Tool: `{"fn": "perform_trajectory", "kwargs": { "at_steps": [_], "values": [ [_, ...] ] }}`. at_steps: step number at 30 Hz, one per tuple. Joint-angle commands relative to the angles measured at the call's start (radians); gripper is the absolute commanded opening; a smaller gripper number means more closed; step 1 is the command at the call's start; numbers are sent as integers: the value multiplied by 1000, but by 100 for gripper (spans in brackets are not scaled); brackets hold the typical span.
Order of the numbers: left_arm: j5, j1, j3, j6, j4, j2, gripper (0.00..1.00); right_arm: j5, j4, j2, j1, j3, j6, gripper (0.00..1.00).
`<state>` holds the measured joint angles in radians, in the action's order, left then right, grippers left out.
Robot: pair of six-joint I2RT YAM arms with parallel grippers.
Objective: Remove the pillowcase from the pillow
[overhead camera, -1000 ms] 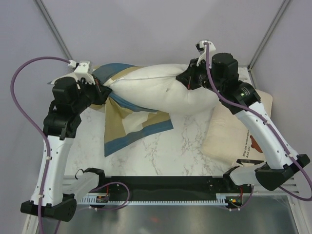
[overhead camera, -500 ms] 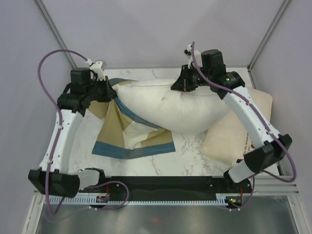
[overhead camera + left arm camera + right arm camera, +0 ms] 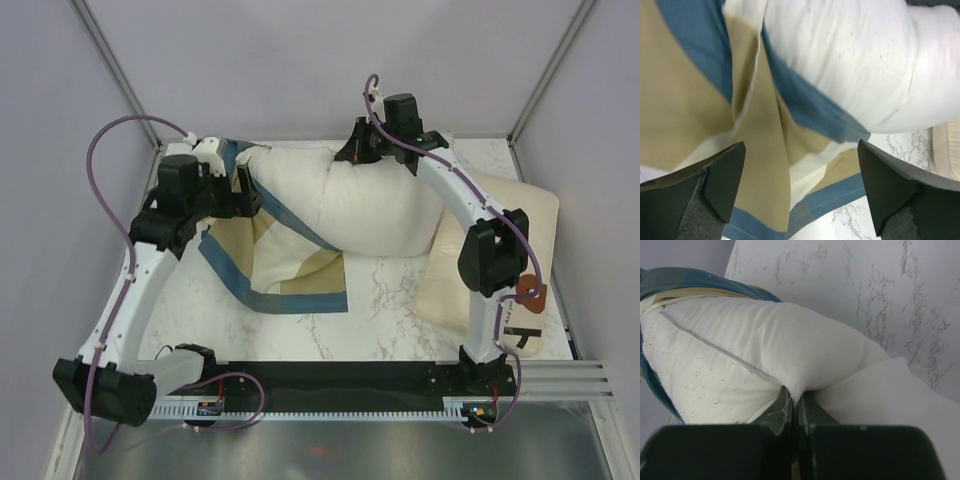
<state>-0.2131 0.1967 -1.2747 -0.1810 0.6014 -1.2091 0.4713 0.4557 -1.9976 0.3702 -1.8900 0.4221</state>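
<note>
The robot's right gripper should release the off-white pillow on the marble at the back, next to the flatter cream pillow [image 3: 357, 208].
The off-white pillow [image 3: 375, 205] stands lifted at the back of the table, its left end still inside the blue, tan and cream pillowcase [image 3: 275, 260]. The rest of the pillowcase drapes down onto the marble. My right gripper [image 3: 352, 152] is shut on the pillow's top seam, and in the right wrist view the fingers [image 3: 796, 400] pinch a fold of the pillow [image 3: 765, 350], with the pillowcase [image 3: 685, 280] at its far end. My left gripper [image 3: 245, 192] is open beside the pillowcase. In the left wrist view its fingers [image 3: 802, 185] stand wide apart with the pillowcase [image 3: 760, 130] and pillow [image 3: 850, 60] beyond them, nothing between.
A flatter cream pillow [image 3: 515, 215] with a brown print lies along the table's right side, partly under the right arm. Marble tabletop [image 3: 390, 300] shows in front of the pillowcase. A black rail [image 3: 330, 385] runs along the near edge. Grey walls and frame posts close the back.
My left gripper has opened and let go of the pillowcase, which now drapes down. My right gripper has carried the pillow down and toward the back left.
</note>
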Motion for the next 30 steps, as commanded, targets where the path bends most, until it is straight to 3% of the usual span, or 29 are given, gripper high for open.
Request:
{"fn": "perform_trajectory", "kwargs": {
  "at_steps": [1,8,19,21,22,23,24,25,28,30],
  "values": [
    [67,24,135,-92,-54,108,100,-51,-74,-52,6,2,72,0],
    [263,235,242,-212,-153,86,100,-57,-163,34,25,147,87,0],
    [377,264,271,-285,-376,-84,100,-63,-189,232,65,359,49,0],
    [363,265,271,-270,-379,-98,82,-72,-190,262,67,385,40,0],
    [363,265,276,-268,-376,-96,68,-101,-189,270,65,402,32,0],
    [366,265,293,-267,-368,-92,34,-108,-184,275,62,405,21,0],
    [368,265,304,-267,-358,-70,23,-111,-181,273,58,405,21,0],
    [371,264,313,-267,-344,-58,17,-109,-178,266,50,399,21,0],
    [353,265,369,-259,-304,31,17,-108,-160,228,26,364,21,0],
    [328,264,414,-250,-281,83,4,-111,-146,188,12,318,20,0]
  ]
}}
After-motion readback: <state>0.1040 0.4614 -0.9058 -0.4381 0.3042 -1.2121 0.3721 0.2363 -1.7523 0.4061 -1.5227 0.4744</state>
